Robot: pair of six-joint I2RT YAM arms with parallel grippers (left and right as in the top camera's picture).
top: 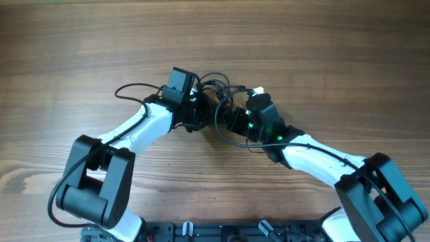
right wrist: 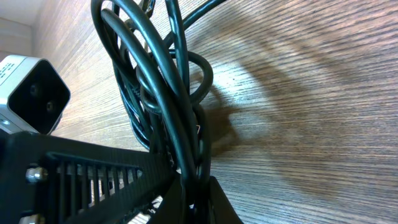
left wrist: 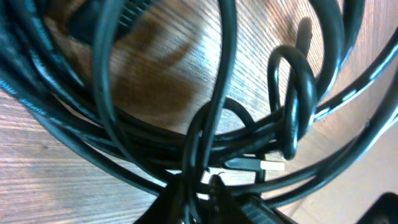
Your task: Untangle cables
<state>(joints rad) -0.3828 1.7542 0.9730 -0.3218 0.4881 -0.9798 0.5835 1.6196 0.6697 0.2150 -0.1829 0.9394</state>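
The cables are pinched in my left gripper where the strands cross, close against my right gripper, so it should open, back away and grab the cable bundle's outer strands (top: 209,83).
The cables (top: 216,91) are a tangled bundle of thin black cords at the table's middle. My left gripper (top: 200,107) is shut on strands of the cables, and its wrist view shows the pinched cords (left wrist: 205,134) and a silvery plug (left wrist: 272,165). My right gripper (top: 232,115) is shut on other strands of the same bundle; its wrist view shows several cords (right wrist: 171,106) running up from between its fingers (right wrist: 198,193). The two grippers face each other, close together.
The wooden table (top: 322,54) spreads all round the bundle. The left arm's camera housing (right wrist: 31,93) stands right next to my right gripper. A black rail (top: 201,232) runs along the front edge.
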